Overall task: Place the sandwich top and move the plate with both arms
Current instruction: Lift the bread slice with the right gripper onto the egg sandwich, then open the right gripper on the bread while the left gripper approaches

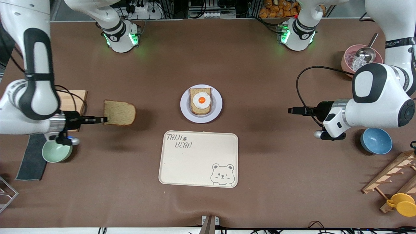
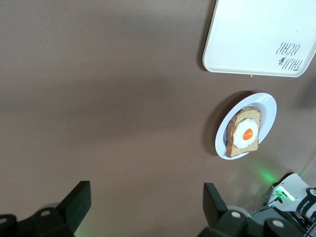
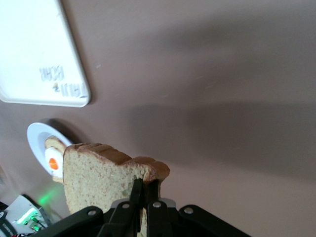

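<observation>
Next, my right gripper releases the sandwich top so that it rests on the fried egg, over the plate's bread slice (image 1: 199,100) (image 3: 54,162).
My right gripper (image 1: 103,120) is shut on the edge of the sandwich top (image 1: 119,112), a plain brown bread slice, and holds it above the bare table toward the right arm's end. In the right wrist view the slice (image 3: 96,180) hangs from the closed fingertips (image 3: 139,186). The plate (image 1: 217,110), small and pale, sits mid-table and bears a bread slice with a fried egg (image 1: 201,99); it also shows in the left wrist view (image 2: 266,112). My left gripper (image 1: 292,110) is open and empty, above the table toward the left arm's end.
A cream bear-print tray (image 1: 199,158) lies nearer the front camera than the plate. A wooden board (image 1: 80,100) and a green bowl (image 1: 56,152) are by the right arm. A blue bowl (image 1: 376,140), a pink bowl with a scoop (image 1: 360,58) and a wooden rack (image 1: 393,175) are by the left arm.
</observation>
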You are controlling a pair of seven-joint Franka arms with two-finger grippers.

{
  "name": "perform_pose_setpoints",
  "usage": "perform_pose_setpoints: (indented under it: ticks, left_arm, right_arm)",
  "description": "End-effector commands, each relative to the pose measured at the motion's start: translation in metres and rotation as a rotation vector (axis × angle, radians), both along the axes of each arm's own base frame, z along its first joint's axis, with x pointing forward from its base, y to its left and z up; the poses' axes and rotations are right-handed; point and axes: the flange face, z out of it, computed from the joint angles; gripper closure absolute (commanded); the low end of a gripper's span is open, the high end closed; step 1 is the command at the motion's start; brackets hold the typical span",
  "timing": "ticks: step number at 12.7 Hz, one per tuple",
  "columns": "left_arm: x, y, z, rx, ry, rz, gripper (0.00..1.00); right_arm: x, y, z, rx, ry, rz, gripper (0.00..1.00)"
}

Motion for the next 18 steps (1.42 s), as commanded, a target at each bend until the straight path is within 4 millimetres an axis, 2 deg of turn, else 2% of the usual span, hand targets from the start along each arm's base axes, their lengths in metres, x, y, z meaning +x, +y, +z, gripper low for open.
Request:
perform_pose_setpoints:
  ticks: [1,2,3,5,8,9,10,13,15,18]
  left_arm:
    - [-0.005,-0.001,-0.018,-0.032,0.029,-0.030,0.00]
    - [-0.006,-0.006,-0.026,-0.036,0.038,-0.041,0.00]
    - [-0.006,-0.009,-0.037,-0.036,0.051,-0.046,0.00]
    - [-0.007,-0.026,-0.048,-0.047,0.066,-0.062,0.00]
    - [0.000,-0.038,-0.057,-0.045,0.018,-0.066,0.00]
    - [0.005,-0.039,-0.069,-0.044,-0.006,-0.060,0.00]
    - [0.008,-0.047,-0.082,-0.038,-0.021,-0.058,0.00]
    - [0.008,-0.070,-0.108,-0.069,-0.014,-0.039,0.00]
    - [0.003,-0.090,-0.114,-0.099,-0.002,-0.043,0.00]
    - [-0.010,-0.123,-0.118,-0.135,0.028,-0.046,0.00]
  right_arm:
    - [-0.003,0.071,0.012,-0.031,0.053,0.000,1.00]
    - [-0.006,0.109,0.006,-0.030,0.057,0.028,1.00]
    - [-0.007,0.136,0.007,-0.043,0.053,0.009,1.00]
    - [-0.007,0.176,0.018,-0.033,0.024,0.022,1.00]
    - [-0.020,0.245,0.009,-0.029,-0.058,0.077,1.00]
    - [-0.027,0.258,0.003,-0.036,-0.059,0.088,1.00]
    - [-0.037,0.272,-0.007,-0.046,-0.055,0.107,1.00]
    - [-0.074,0.310,-0.047,-0.095,-0.071,0.113,1.00]
    - [-0.089,0.334,-0.067,-0.125,-0.077,0.095,1.00]
    - [-0.102,0.352,-0.072,-0.142,-0.068,0.096,1.00]
